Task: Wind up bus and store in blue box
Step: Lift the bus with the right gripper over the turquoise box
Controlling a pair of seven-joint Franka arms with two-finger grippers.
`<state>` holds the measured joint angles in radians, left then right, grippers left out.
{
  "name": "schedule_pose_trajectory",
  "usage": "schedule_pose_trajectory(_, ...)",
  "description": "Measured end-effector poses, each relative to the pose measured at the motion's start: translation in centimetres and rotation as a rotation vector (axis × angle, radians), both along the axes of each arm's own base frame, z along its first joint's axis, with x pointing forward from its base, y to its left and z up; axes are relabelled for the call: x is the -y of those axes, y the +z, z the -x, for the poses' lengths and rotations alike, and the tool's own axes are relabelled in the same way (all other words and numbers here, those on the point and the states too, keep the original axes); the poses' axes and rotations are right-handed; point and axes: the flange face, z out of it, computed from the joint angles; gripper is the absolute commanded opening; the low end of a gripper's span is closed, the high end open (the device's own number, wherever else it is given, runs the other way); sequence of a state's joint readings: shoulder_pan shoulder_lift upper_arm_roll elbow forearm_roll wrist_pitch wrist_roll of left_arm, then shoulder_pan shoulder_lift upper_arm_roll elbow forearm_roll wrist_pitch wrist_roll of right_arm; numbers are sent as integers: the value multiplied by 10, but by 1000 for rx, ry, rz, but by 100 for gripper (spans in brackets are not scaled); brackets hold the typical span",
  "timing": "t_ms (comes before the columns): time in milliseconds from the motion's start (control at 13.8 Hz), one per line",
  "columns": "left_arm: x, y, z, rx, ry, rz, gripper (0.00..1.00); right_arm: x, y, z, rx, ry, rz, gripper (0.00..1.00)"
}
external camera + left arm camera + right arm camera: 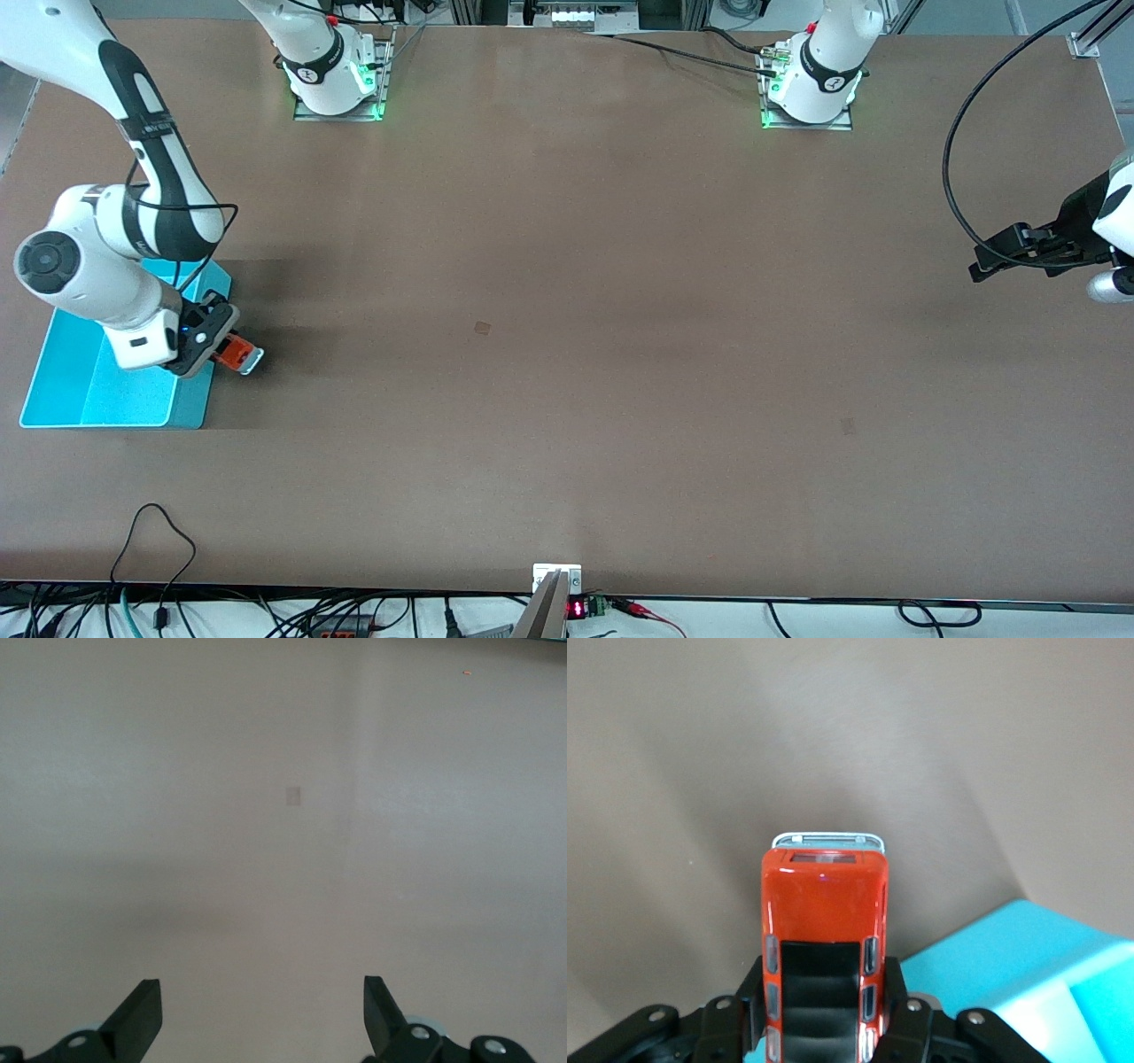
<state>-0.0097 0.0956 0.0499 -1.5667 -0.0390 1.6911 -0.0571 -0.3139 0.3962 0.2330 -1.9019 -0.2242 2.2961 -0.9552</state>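
Observation:
Next, I set the bus on the blue box's bottom, just off its middle (144, 321) toward the end nearer my base, using my right gripper.
My right gripper (226, 347) is shut on the bus (239, 354), a small orange-red toy with a silver front and dark roof panels. It holds the bus just beside the blue box (71, 390), at the box's edge toward the table's middle. In the right wrist view the bus (825, 930) sits between the fingers (897, 1010), pointing away over the table, with a corner of the blue box (1028, 966) beside it. My left gripper (983, 263) is open and empty, waiting over the left arm's end of the table; its fingers (142, 1014) show over bare table.
The brown table (567, 310) stretches between the two arms. A black cable (957, 168) loops by the left arm. Cables and a small device with a red display (576, 609) lie along the table edge nearest the front camera.

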Motion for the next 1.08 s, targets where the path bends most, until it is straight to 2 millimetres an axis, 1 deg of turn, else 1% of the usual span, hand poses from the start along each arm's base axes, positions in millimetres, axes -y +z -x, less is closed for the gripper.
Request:
schedule_pose_trajectory(145,0,0,0,0,0,0,100,6,32,-10,20,-102,-22,0)
schedule_pose_trajectory(217,0,0,0,-1,0,0,100,12,44,-13,34,-143,-43,0)
schedule_pose_trajectory(289,0,0,0,-1,0,0,100,25,54,-15,42,-182,-52,0)
schedule_pose_trajectory(434,0,0,0,-1,0,0,100,60,70,-13,18,-281,-76,0)
schedule_pose_trajectory(506,0,0,0,-1,0,0,100,82,74,-10,8,-347,-91,0)
schedule_pose_trajectory(578,0,0,0,-1,0,0,100,106,73,-4,3,-410,-97,0)
schedule_pose_trajectory(651,0,0,0,-1,0,0,100,131,67,3,-5,-485,-97,0)
schedule_pose_trajectory(723,0,0,0,-1,0,0,100,149,56,8,-18,-571,-91,0)
schedule_pose_trajectory(795,0,0,0,-1,0,0,100,157,43,10,-35,-658,-80,0)
schedule_pose_trajectory(867,0,0,0,-1,0,0,100,156,30,10,-53,-730,-66,0)
schedule_pose_trajectory(1084,0,0,0,-1,0,0,100,139,-9,7,-103,-905,-18,0)
